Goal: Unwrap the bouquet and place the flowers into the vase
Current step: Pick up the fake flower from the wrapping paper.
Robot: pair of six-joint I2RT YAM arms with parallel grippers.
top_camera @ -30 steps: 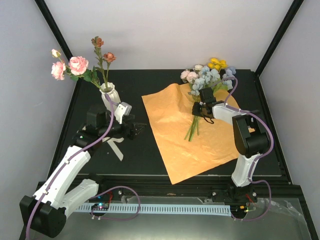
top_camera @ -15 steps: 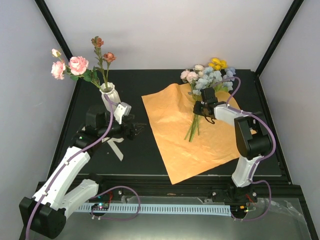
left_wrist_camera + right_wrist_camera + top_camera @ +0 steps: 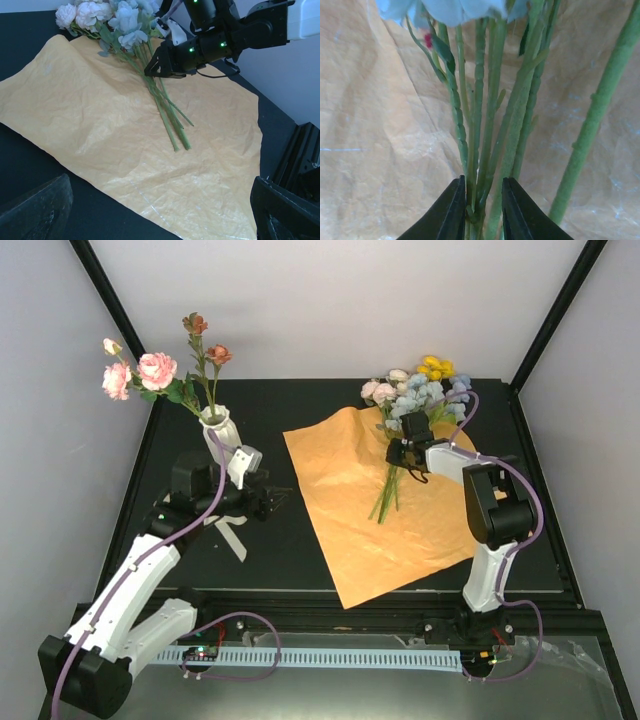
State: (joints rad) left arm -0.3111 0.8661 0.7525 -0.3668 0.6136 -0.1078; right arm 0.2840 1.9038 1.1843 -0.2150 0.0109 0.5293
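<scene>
Next, my left gripper needs to go to the lower end (image 3: 373, 514) (image 3: 175, 146) of a pale-blue flower's green stem, away from the blooms, and close there.
The bouquet lies unwrapped: the orange paper (image 3: 350, 510) is spread flat on the table. Pale-blue, cream and yellow flowers (image 3: 415, 395) lie on it, their green stems (image 3: 388, 490) pointing toward me. My right gripper (image 3: 403, 455) is low over the stems just below the blooms. In the right wrist view its jaws (image 3: 483, 200) stand a little apart, straddling several stems (image 3: 487, 125). The ribbed off-white vase (image 3: 218, 435) stands at the left with pink roses (image 3: 157, 370) in it. My left gripper (image 3: 270, 498) hovers beside the vase, open wide and empty, facing the paper (image 3: 100, 125).
A cream ribbon (image 3: 232, 532) lies on the black table in front of the left arm. Black frame posts rise at the back corners. The paper's near corner reaches close to the table's front edge.
My right gripper has slid up the stems toward the blooms and its jaws have parted slightly. The left arm has stayed still.
</scene>
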